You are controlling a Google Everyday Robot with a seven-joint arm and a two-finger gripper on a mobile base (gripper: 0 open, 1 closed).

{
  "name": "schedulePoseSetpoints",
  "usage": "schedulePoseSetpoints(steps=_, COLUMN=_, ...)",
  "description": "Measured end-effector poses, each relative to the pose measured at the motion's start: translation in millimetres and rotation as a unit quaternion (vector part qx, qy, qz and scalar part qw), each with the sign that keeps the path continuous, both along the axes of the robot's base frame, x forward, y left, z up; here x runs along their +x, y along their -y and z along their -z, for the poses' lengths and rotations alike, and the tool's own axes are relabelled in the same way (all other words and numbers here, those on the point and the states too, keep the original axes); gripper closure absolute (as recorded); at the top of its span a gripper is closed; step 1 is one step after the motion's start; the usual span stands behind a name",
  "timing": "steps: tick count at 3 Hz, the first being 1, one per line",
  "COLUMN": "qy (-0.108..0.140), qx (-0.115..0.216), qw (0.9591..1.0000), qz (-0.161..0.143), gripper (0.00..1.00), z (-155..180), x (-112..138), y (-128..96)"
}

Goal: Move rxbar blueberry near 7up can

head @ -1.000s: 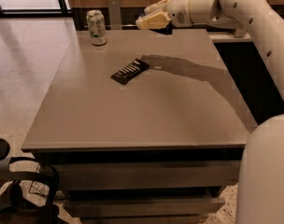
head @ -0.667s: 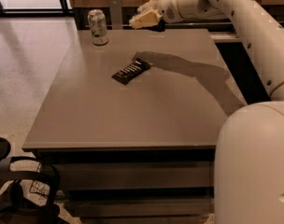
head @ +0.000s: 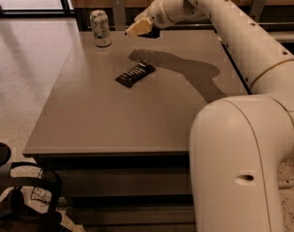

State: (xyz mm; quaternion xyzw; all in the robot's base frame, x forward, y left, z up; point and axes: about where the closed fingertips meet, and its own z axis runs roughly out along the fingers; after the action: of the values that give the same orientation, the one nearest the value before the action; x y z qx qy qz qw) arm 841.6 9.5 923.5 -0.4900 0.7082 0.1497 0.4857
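Observation:
Next, I release the rxbar blueberry that my gripper is holding, setting it free beside the 7up can, near the grey table's far edge (head: 135,39).
The rxbar blueberry (head: 135,74) lies flat on the grey table (head: 113,124), a dark wrapper with pale lettering, turned diagonally near the middle. The 7up can (head: 100,28) stands upright at the table's far left corner, pale with greenish markings. My gripper (head: 139,28) hangs above the table's far edge, to the right of the can and beyond the bar, touching neither. Its pale yellowish tip points left toward the can. The arm casts a shadow just past the bar.
My white arm (head: 243,42) sweeps along the table's right side, and its large base segment (head: 239,168) fills the lower right. A dark counter (head: 277,30) lies behind at right. A black chair or bag (head: 16,192) stands on the floor at the lower left.
The gripper has moved left along the table's far edge, closer to the can, and a little lower. The bar and the can have not moved.

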Motion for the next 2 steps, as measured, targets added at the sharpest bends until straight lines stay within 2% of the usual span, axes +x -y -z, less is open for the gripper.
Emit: schedulePoseSetpoints(steps=2, qy=-0.006, qx=0.031, qw=0.9995, qz=-0.001, gripper=1.0, z=21, x=28, y=-31)
